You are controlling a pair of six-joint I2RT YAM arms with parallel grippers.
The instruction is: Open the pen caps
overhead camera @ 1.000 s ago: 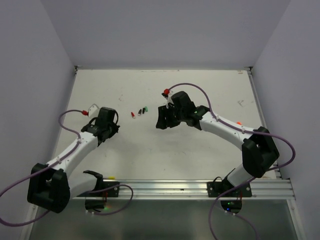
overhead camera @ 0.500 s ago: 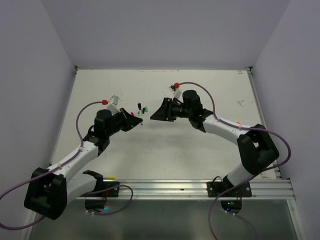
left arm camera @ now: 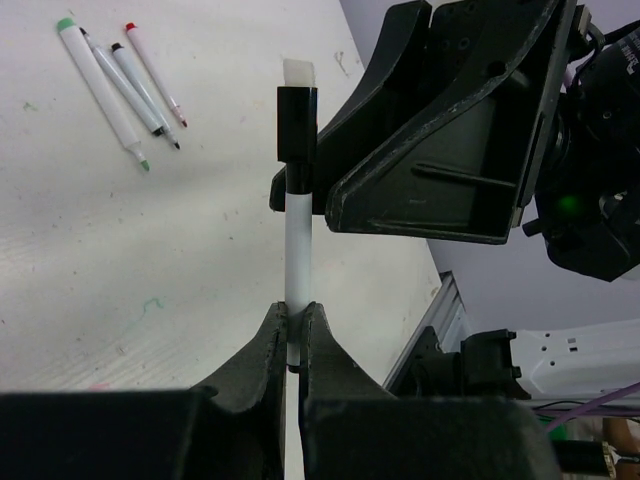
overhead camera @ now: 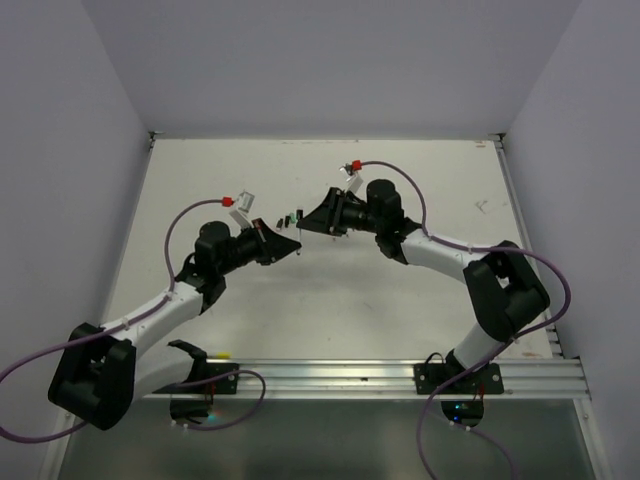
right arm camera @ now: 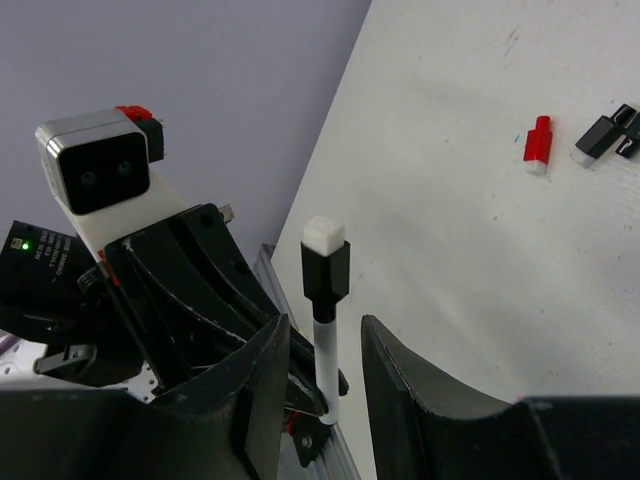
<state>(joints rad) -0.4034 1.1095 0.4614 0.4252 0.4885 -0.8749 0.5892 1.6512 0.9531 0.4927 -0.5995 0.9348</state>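
The pen's body has its lower end in my left gripper, so my right gripper should take the pen's body before my left gripper grips the black cap (left arm camera: 297,125) and pulls it off.
My left gripper (left arm camera: 294,318) is shut on the lower end of a thin white pen barrel (left arm camera: 296,245) and holds it above the table. The barrel carries a black pen cap (left arm camera: 297,123) with a white tip. My right gripper (right arm camera: 325,345) is open. Its jaws stand on either side of the barrel just below the black cap (right arm camera: 326,270), not touching it. In the top view the two grippers meet tip to tip, left (overhead camera: 293,245) and right (overhead camera: 306,226). A loose red cap (right arm camera: 537,145) and a loose black cap (right arm camera: 605,135) lie on the table.
Four uncapped white pens (left arm camera: 135,90) with green, black and red ends lie together on the table behind the grippers. They show as small coloured spots in the top view (overhead camera: 289,216). The metal rail (overhead camera: 380,378) runs along the near edge.
My left gripper has risen and swung right with the pen. My right gripper has swung left, and its open jaws now straddle the pen.
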